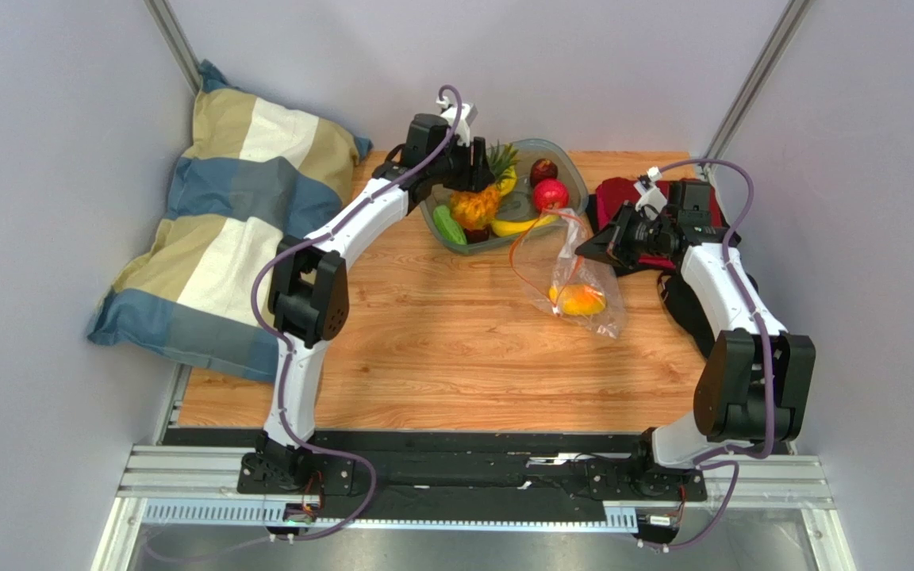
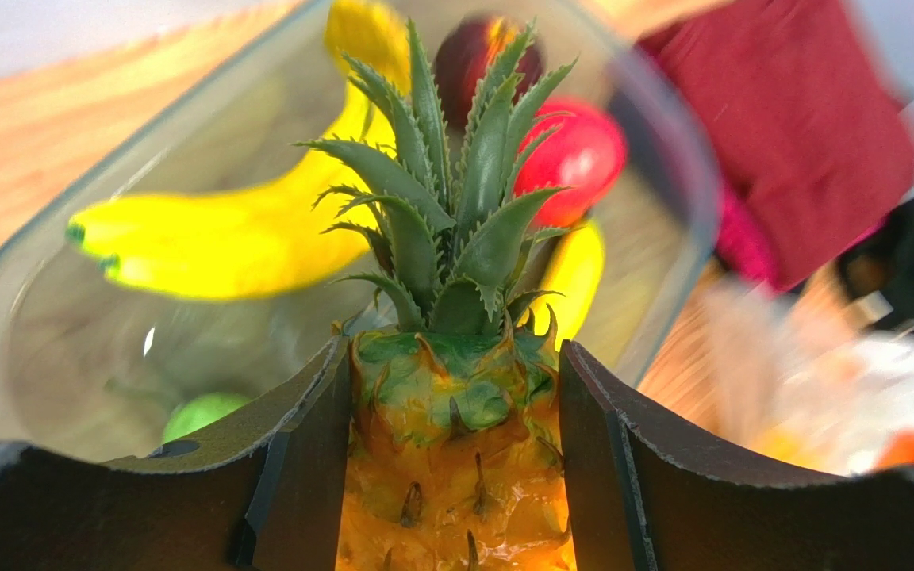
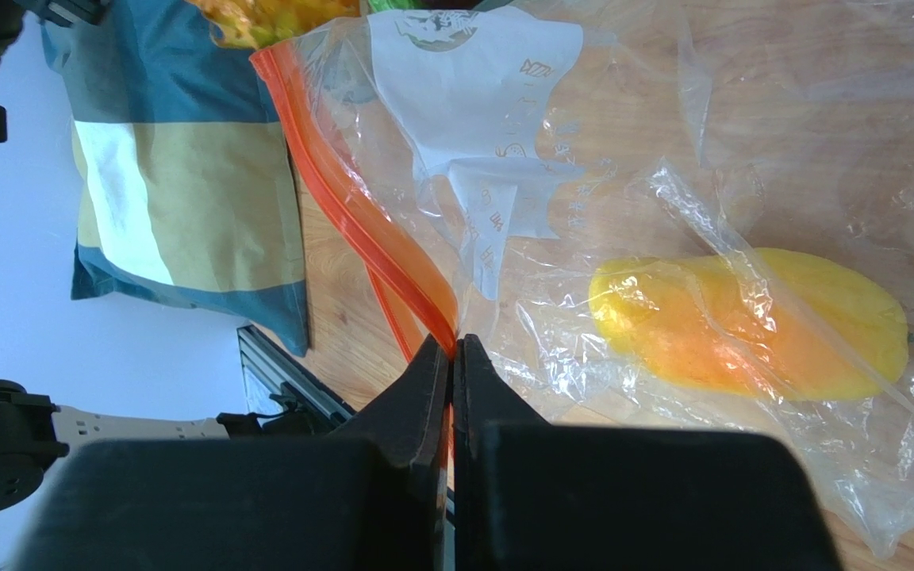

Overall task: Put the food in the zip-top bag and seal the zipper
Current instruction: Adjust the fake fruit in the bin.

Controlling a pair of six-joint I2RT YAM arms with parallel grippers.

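The robot's left gripper has its fingers around the pineapple's wide body, which must fit through the bag's opening, so it should take the pineapple by its leaves (image 1: 502, 161) before lifting it.
My left gripper (image 1: 464, 179) is shut on the pineapple (image 1: 475, 207), which fills the space between its pads in the left wrist view (image 2: 456, 464), over the grey-green tray (image 1: 561, 161). In the tray lie yellow bananas (image 2: 235, 232), a red round fruit (image 2: 579, 152), a dark purple fruit (image 2: 474, 54) and a green cucumber (image 1: 450, 228). My right gripper (image 3: 451, 351) is shut on the orange-red zipper edge (image 3: 361, 208) of the clear zip-top bag (image 1: 569, 280), holding its mouth up. The orange-yellow mango (image 3: 754, 321) lies inside the bag. The white slider shows at the front end of the zipper edge.
A striped blue, cream and tan pillow (image 1: 229, 214) lies at the left of the wooden table (image 1: 426, 357). A dark red cloth (image 1: 620, 196) lies behind my right gripper. Grey walls close in both sides.
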